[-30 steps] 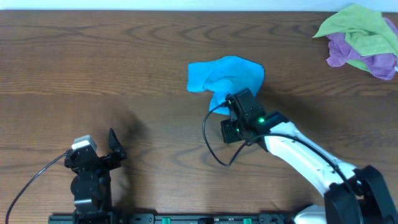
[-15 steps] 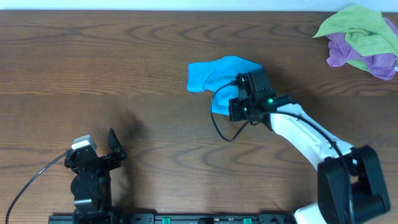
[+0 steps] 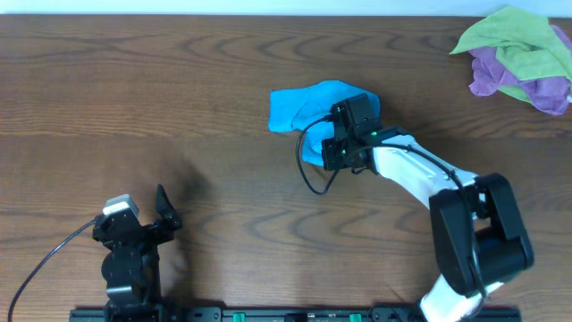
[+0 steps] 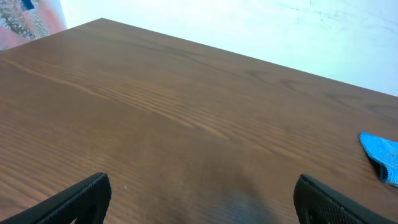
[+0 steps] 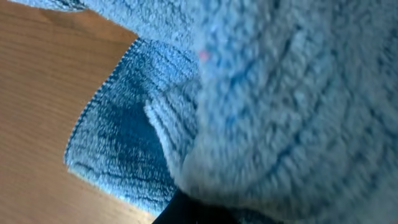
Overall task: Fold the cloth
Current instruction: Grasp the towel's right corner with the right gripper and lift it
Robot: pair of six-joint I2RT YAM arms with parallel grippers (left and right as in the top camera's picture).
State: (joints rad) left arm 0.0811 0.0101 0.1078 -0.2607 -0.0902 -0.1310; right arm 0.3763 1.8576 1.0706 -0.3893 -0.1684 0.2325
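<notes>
The bunch of blue cloth, now at the table's middle, will be let go by my right gripper on the table (image 3: pixel 380 168) beneath the front end of the white forearm.
The blue cloth (image 3: pixel 308 103) lies crumpled at the table's middle, partly doubled over itself. My right gripper (image 3: pixel 344 116) sits over its near right part and is shut on a bunch of the cloth. In the right wrist view the blue cloth (image 5: pixel 280 93) fills the frame close up and hides most of the fingers; only a dark bit shows at the bottom. My left gripper (image 3: pixel 143 213) is open and empty at the near left, far from the cloth. In the left wrist view the left gripper (image 4: pixel 205 199) faces bare table, with a cloth corner (image 4: pixel 382 155) at the right edge.
A heap of green and purple cloths (image 3: pixel 518 54) lies at the far right corner. A black cable (image 3: pixel 308 179) loops off the right wrist just above the wooden table (image 3: pixel 134 89).
My right gripper has moved away from me, reaching the cloth, which has still hardly moved. The left arm has not moved.
</notes>
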